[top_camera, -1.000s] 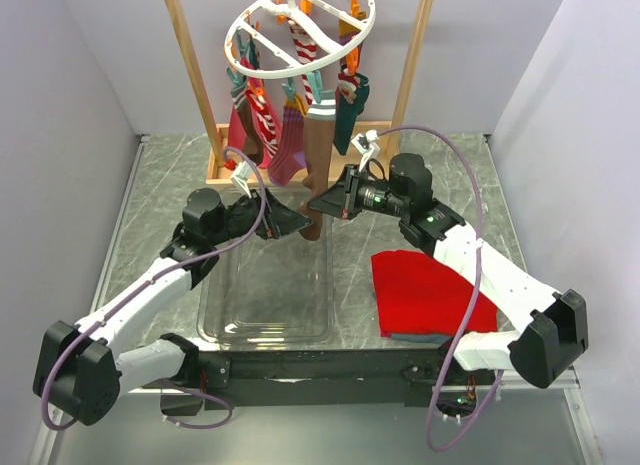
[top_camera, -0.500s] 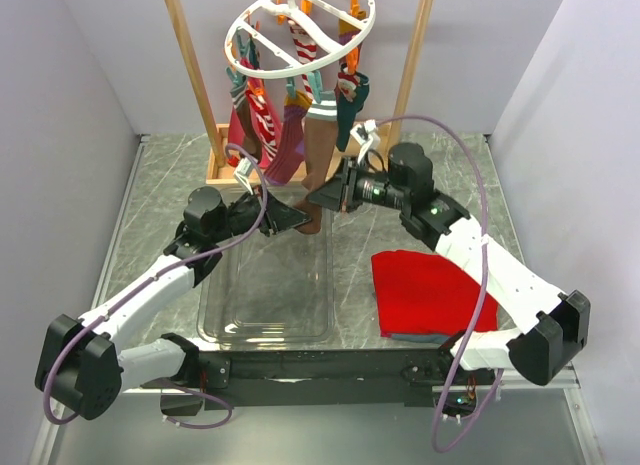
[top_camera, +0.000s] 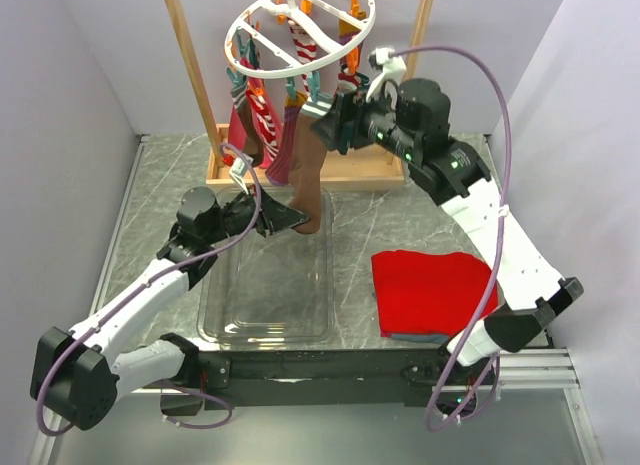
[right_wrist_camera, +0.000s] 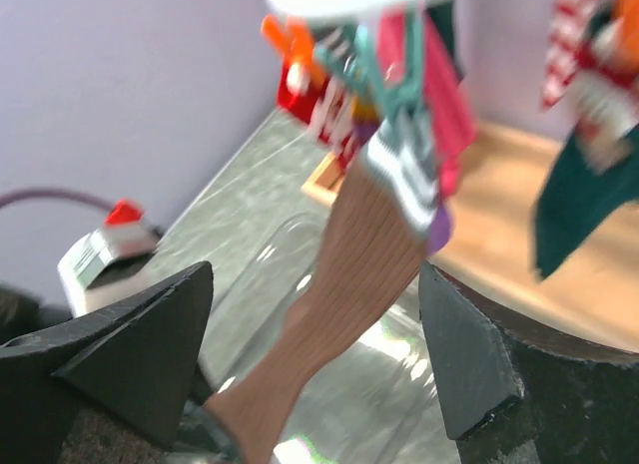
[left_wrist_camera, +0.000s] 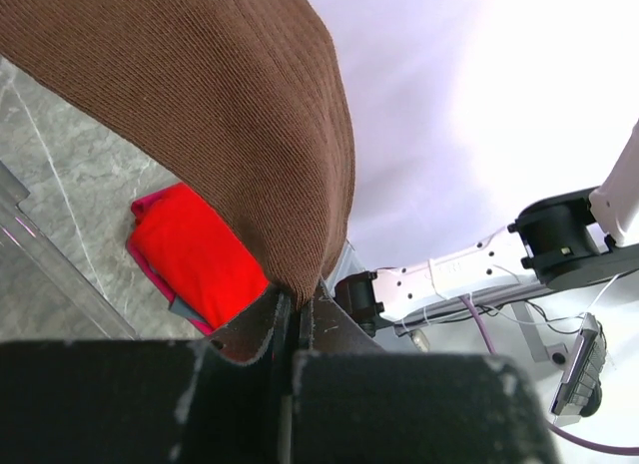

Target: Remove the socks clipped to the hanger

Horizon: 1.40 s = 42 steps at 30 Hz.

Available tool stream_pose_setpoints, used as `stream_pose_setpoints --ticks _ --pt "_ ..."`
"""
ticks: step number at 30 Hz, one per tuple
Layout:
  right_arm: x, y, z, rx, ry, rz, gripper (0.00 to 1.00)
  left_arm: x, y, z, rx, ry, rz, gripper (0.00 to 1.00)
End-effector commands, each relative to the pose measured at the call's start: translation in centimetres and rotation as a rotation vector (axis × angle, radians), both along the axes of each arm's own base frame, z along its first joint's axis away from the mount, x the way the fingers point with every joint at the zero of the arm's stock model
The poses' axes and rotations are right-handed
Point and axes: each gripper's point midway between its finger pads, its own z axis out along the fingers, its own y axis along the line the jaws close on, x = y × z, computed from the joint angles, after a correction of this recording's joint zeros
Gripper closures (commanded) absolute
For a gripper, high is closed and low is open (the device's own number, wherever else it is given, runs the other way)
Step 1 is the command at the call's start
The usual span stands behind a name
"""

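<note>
My left gripper releases the brown sock, now hanging from the round white hanger, next on the clear plastic bin's bottom (top_camera: pixel 261 292), slightly frontward of its middle.
A round white hanger (top_camera: pixel 300 30) holds several socks by coloured clips. The brown sock (top_camera: pixel 310 175) hangs longest, and my left gripper (top_camera: pixel 297 218) is shut on its toe. In the left wrist view the jaws (left_wrist_camera: pixel 293 304) pinch the tip of the brown sock (left_wrist_camera: pixel 230 115). My right gripper (top_camera: pixel 322 123) is raised beside the sock's white-banded cuff, just under the hanger, and is open. Its wrist view shows the gripper (right_wrist_camera: pixel 315 324) spread wide around the brown sock (right_wrist_camera: pixel 339 274), without touching it, below a teal clip (right_wrist_camera: pixel 384 95). Red-and-white striped (top_camera: pixel 262 115), magenta-purple (top_camera: pixel 288 150) and dark teal (top_camera: pixel 345 115) socks hang nearby.
A clear plastic bin (top_camera: pixel 265 285) sits under the left gripper. A red folded cloth (top_camera: pixel 430 290) lies to its right. The hanger's wooden stand has a base (top_camera: pixel 350 170) and two posts (top_camera: pixel 190 65) at the back. Grey walls close in both sides.
My left gripper has shut on the brown sock's toe. My right gripper has let go of the sock's lower part, opened, and risen to the cuff beneath the hanger.
</note>
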Motion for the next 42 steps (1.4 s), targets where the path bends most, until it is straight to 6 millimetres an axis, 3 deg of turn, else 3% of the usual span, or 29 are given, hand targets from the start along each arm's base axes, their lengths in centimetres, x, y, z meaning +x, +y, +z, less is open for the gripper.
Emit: stream_pose_setpoints --ticks 1,6,16,19,26,42 --pt "2.0 -1.0 3.1 -0.074 -0.141 -0.056 0.11 -0.7 0.3 2.8 -0.014 -0.077 -0.006 0.99" --pt "3.8 0.2 4.5 -0.093 -0.213 -0.024 0.14 -1.0 0.4 2.5 -0.010 -0.073 -0.007 0.99" --pt "6.1 0.4 6.4 -0.055 -0.297 -0.026 0.35 -1.6 0.5 2.9 -0.019 -0.073 -0.021 0.99" --pt "6.5 1.0 6.5 -0.042 -0.317 0.008 0.36 -1.8 0.6 3.3 -0.020 -0.084 -0.022 0.99" --pt "8.3 1.8 6.1 -0.033 -0.315 0.008 0.40 -2.1 0.7 3.9 -0.020 -0.097 -0.024 0.99" --pt "9.9 2.1 5.5 -0.017 -0.316 0.007 0.45 -2.3 0.8 4.2 -0.020 -0.104 -0.025 0.99"
